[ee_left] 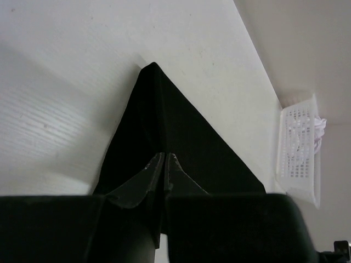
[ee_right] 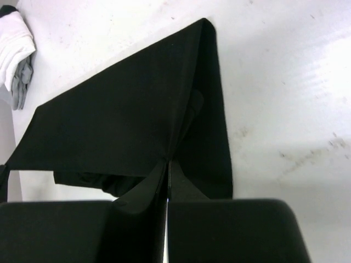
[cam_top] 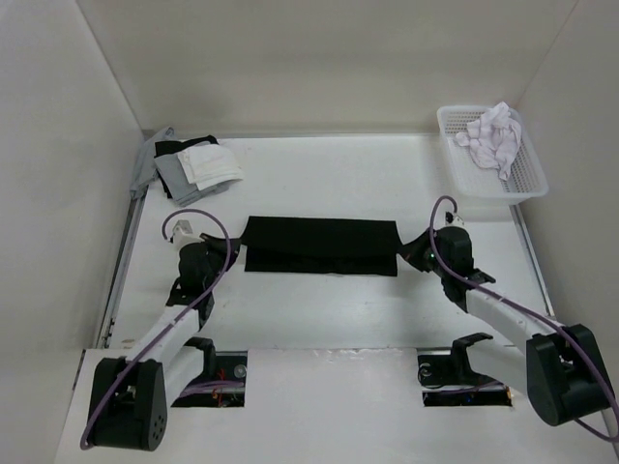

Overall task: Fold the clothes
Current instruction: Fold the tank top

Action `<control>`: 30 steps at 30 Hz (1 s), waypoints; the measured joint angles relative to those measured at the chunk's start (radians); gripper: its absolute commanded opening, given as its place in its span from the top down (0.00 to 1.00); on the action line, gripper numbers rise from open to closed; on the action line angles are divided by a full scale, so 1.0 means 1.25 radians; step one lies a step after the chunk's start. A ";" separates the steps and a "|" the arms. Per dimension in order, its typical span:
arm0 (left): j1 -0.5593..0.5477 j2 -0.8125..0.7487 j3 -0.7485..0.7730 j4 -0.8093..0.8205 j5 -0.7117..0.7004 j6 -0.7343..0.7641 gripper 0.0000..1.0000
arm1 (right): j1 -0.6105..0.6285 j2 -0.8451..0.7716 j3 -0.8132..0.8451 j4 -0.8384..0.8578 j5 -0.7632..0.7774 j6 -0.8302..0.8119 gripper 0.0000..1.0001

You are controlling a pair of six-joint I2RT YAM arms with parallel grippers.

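Note:
The lower layer sticks out past the upper layer's edge pinched in my right gripper, so I need to open it and take both layers (cam_top: 393,269) before I fold this end across.
The clothes (cam_top: 319,245), a plain black garment, lie as a long flat strip across the middle of the white table. My left gripper (cam_top: 236,251) is at the strip's left end and my right gripper (cam_top: 404,253) at its right end. In the left wrist view the jaws (ee_left: 165,156) are pressed together on the black fabric (ee_left: 164,120), which runs away to a point. In the right wrist view the shut gripper (ee_right: 167,163) pinches the cloth (ee_right: 120,115), and its creases converge at the fingertips, with that edge slightly raised.
A white plastic basket (cam_top: 455,124) holding a white cloth (cam_top: 495,135) stands at the back right, also seen as the basket (ee_left: 299,148). A grey, white and black garment pile (cam_top: 193,166) lies at the back left, its edge visible as the pile (ee_right: 16,49).

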 measured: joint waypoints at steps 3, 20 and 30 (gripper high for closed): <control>0.000 -0.068 -0.038 -0.018 0.010 0.000 1.00 | 0.002 -0.028 -0.038 -0.002 0.008 0.016 0.99; 0.062 -0.214 -0.093 -0.133 0.046 0.013 0.85 | 0.022 -0.123 -0.123 -0.039 0.037 0.074 0.51; -0.305 0.032 0.078 -0.028 -0.060 0.008 0.85 | 0.003 0.083 -0.073 0.039 0.028 0.079 0.54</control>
